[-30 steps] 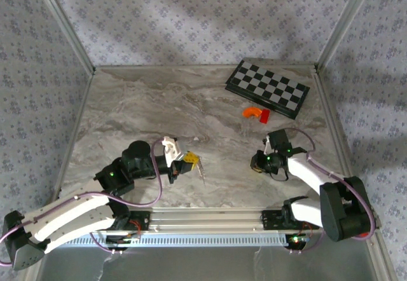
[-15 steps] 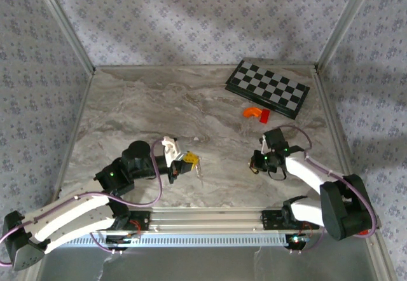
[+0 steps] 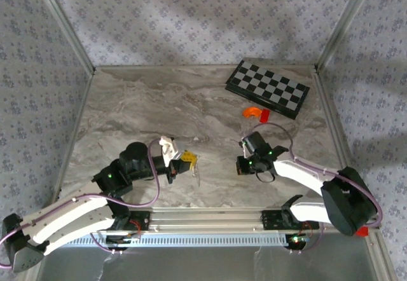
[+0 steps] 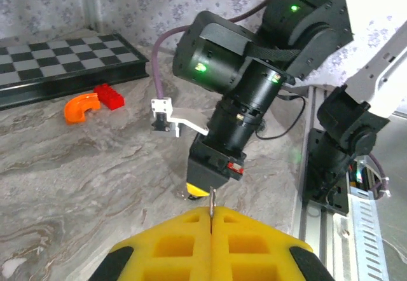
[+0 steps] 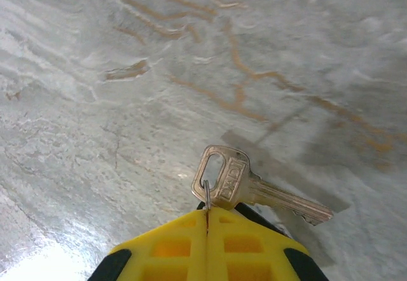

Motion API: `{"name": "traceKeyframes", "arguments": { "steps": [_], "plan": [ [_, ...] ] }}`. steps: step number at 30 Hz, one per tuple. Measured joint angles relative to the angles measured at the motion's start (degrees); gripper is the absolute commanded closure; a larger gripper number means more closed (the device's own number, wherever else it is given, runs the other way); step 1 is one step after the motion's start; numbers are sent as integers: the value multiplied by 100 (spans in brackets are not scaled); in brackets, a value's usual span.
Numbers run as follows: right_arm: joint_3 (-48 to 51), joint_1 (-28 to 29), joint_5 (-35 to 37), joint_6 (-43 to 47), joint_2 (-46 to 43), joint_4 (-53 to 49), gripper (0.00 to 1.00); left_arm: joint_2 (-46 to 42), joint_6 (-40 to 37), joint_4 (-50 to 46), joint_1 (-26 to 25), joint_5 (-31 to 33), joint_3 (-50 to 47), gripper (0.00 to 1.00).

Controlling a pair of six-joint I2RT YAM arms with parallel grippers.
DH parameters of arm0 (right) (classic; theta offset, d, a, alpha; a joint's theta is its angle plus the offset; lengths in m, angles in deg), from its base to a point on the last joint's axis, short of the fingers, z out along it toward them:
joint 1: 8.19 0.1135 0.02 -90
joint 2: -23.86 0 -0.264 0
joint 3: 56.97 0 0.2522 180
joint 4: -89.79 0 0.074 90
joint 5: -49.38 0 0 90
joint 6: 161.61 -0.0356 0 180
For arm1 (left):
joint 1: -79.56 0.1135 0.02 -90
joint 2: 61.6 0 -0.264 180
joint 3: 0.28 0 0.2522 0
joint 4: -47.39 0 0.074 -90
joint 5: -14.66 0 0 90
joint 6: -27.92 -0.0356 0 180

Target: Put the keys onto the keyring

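Note:
The silver key hangs across the keyring at the fingers of the robot's right gripper, so the robot should put both down and take hold from the black tag's side point(image 5: 255, 217).
My right gripper point(image 5: 206, 212) is shut on a thin metal keyring point(image 5: 206, 192), seen edge-on between the yellow fingertips. A silver key point(image 5: 254, 189) hangs on that ring just above the marble table. My left gripper point(image 4: 211, 212) is shut on another thin metal ring, seen edge-on, with the right gripper's yellow tip point(image 4: 198, 191) close ahead. From above, the left gripper point(image 3: 186, 160) holds its ring point(image 3: 196, 171) left of the table's middle. The right gripper point(image 3: 243, 165) faces it across a short gap.
A folded chessboard point(image 3: 268, 88) lies at the back right, with an orange curved piece point(image 3: 252, 111) and a red brick point(image 3: 264, 116) in front of it. The metal rail point(image 3: 210, 217) with both arm bases runs along the near edge.
My right gripper has shut on the keyring and moved left toward the left gripper. The left gripper, still holding its ring, has shifted only slightly.

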Motion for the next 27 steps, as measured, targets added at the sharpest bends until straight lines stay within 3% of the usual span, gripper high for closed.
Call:
{"name": "traceKeyframes", "arguments": {
  "steps": [6, 11, 22, 27],
  "plan": [
    [-2, 118, 0, -2, 160, 48, 100, -195, 133, -22, 96, 280, -22, 100],
    [-35, 179, 24, 7, 173, -2, 85, -339, 197, -24, 96, 365, -98, 100],
    [-883, 223, 232, 483, 120, -817, 64, -415, 243, -26, 133, 361, -175, 100],
    [-1257, 114, 39, 815, 638, -1045, 63, -481, 240, -48, 136, 358, -188, 100]
  ]
}}
